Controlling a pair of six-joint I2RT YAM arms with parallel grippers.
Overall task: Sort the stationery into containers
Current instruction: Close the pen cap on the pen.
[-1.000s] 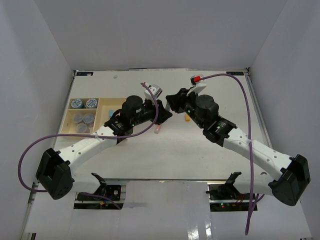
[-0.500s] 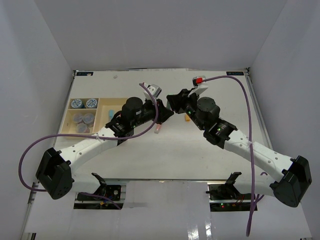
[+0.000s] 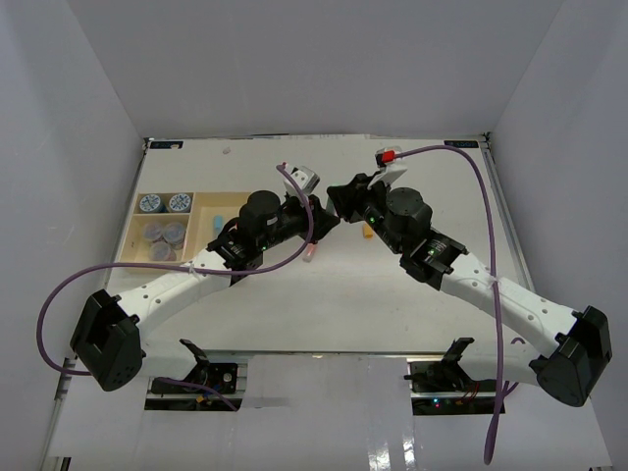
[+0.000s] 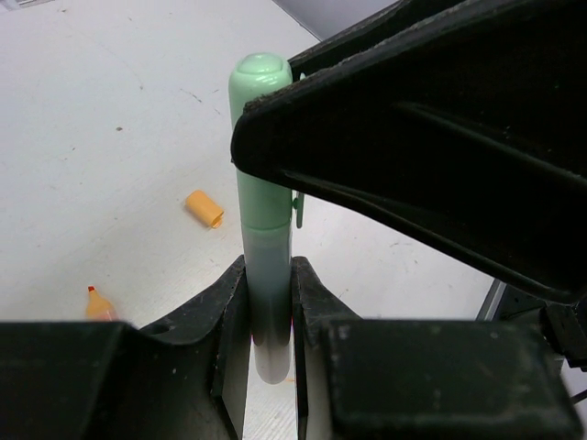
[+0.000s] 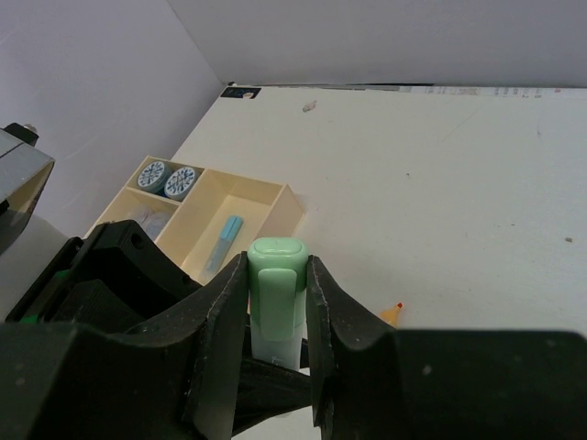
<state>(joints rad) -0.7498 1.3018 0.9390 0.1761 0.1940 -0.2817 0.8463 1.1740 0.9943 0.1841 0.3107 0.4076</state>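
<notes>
Next, my left gripper lets go of the pale green stick in the tray (image 3: 233, 238) beside the blue stick, toward the pink stick. The green stick is now above the table's middle.
A pale green stick (image 4: 264, 211) is held by both grippers at once. My left gripper (image 4: 266, 275) is shut on its whitish lower end. My right gripper (image 5: 277, 275) is shut on its green capped end (image 5: 275, 275). In the top view the two grippers meet above the table's middle, the left gripper (image 3: 324, 218) and the right gripper (image 3: 340, 199), and the stick is hidden between them. The beige tray (image 3: 201, 199) lies at the left with two blue-lidded jars (image 3: 163, 203), grey-purple jars (image 3: 162, 237) and a blue stick (image 3: 216, 222). A pink stick (image 3: 311, 252) lies on the table.
An orange cap (image 4: 204, 208) and the orange tip of the pink stick (image 4: 99, 305) lie on the table under the grippers. The tray's long compartment (image 5: 240, 215) holds the blue stick (image 5: 225, 240) and a yellow stick. White walls enclose the table on three sides.
The right arm has not moved. Both grippers stay together at the same spot.
</notes>
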